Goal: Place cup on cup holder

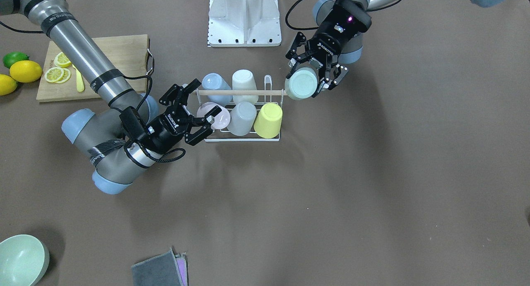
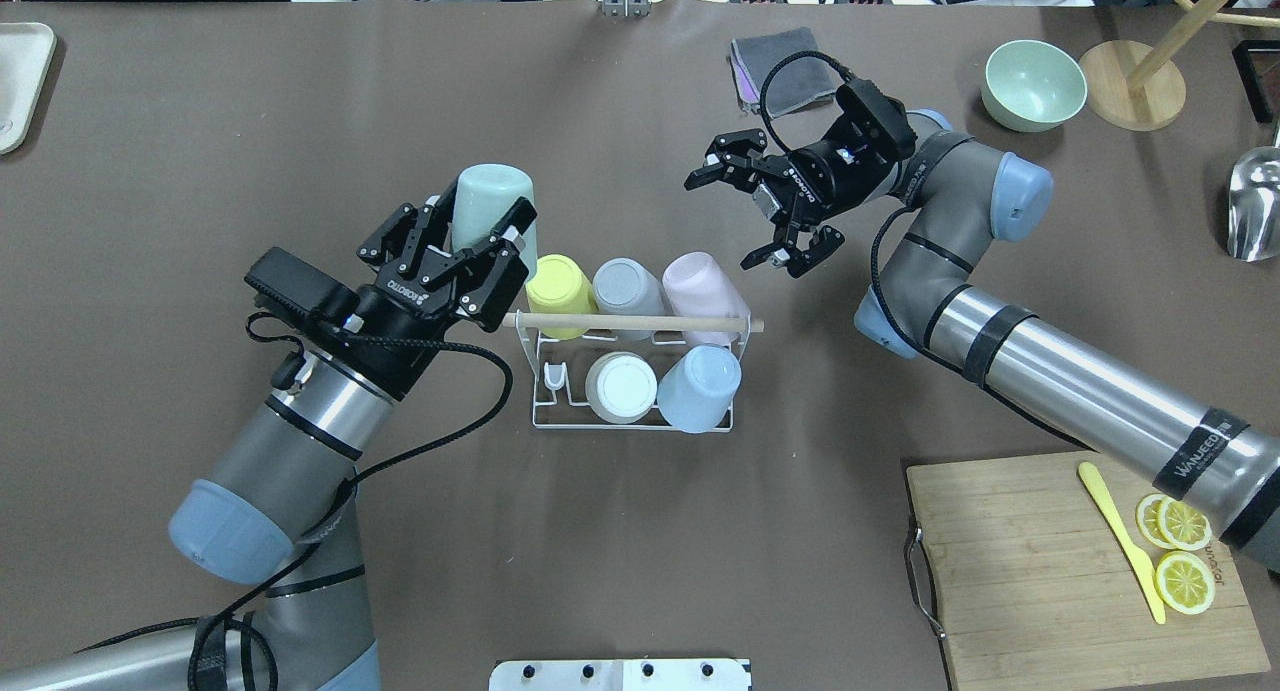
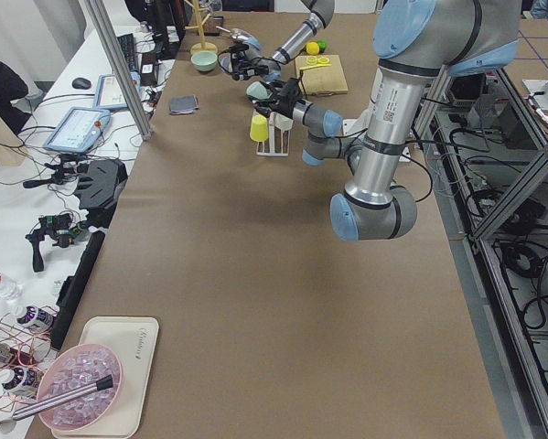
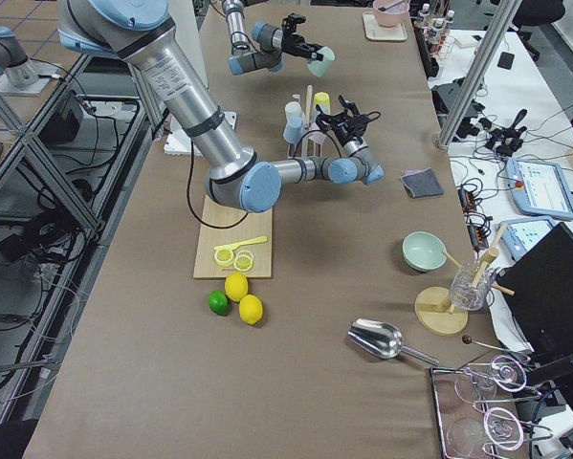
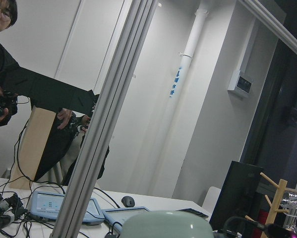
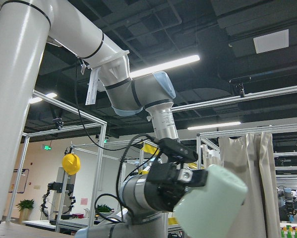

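I should use my left gripper to set the mint green cup free on the cup holder's bare corner peg (image 1: 271,85), beside the cream cup.
The cup holder (image 2: 630,323), a white wire rack with a wooden rod (image 1: 240,92), stands mid-table. It carries yellow (image 2: 555,281), grey, pink, cream and blue cups. One prong (image 2: 555,376) at its corner is bare. My left gripper (image 2: 487,216) is shut on a mint green cup (image 2: 490,186) and holds it in the air beside the rack's end, next to the yellow cup. The same gripper (image 1: 306,81) and cup (image 1: 300,87) show in the front-facing view. My right gripper (image 2: 718,223) is open and empty, just beyond the pink cup (image 2: 700,283).
A wooden cutting board (image 2: 1040,561) with lemon slices and a yellow knife lies near my right arm. A green bowl (image 2: 1034,84) and folded cloths (image 2: 775,66) sit at the far side. Lemons and a lime (image 1: 18,68) lie beside the board.
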Action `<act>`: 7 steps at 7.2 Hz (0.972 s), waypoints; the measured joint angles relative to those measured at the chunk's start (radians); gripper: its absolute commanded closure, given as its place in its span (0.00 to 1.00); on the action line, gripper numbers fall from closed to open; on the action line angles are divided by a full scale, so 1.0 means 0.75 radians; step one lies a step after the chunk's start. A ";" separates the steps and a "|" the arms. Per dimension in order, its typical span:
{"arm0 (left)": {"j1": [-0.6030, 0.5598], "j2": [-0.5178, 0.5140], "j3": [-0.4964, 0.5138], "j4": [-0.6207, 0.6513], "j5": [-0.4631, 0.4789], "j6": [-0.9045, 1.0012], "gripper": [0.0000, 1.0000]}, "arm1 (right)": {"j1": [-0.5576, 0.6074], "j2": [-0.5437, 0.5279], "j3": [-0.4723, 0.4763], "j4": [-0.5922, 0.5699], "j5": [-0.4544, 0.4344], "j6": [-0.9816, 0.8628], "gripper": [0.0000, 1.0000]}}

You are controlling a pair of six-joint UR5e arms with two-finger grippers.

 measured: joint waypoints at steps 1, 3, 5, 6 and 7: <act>0.063 -0.013 0.002 0.000 0.043 0.026 1.00 | 0.019 -0.014 0.012 -0.011 0.051 0.044 0.01; 0.131 -0.019 0.007 0.001 0.080 0.043 1.00 | 0.058 -0.053 0.037 -0.030 0.164 0.243 0.01; 0.147 -0.020 0.019 0.001 0.085 0.044 1.00 | 0.143 -0.083 0.051 -0.130 0.197 0.553 0.01; 0.150 -0.020 0.033 0.000 0.088 0.043 1.00 | 0.189 -0.094 0.083 -0.223 0.197 0.769 0.01; 0.150 -0.021 0.053 -0.003 0.098 0.041 1.00 | 0.227 -0.107 0.139 -0.339 0.184 1.035 0.01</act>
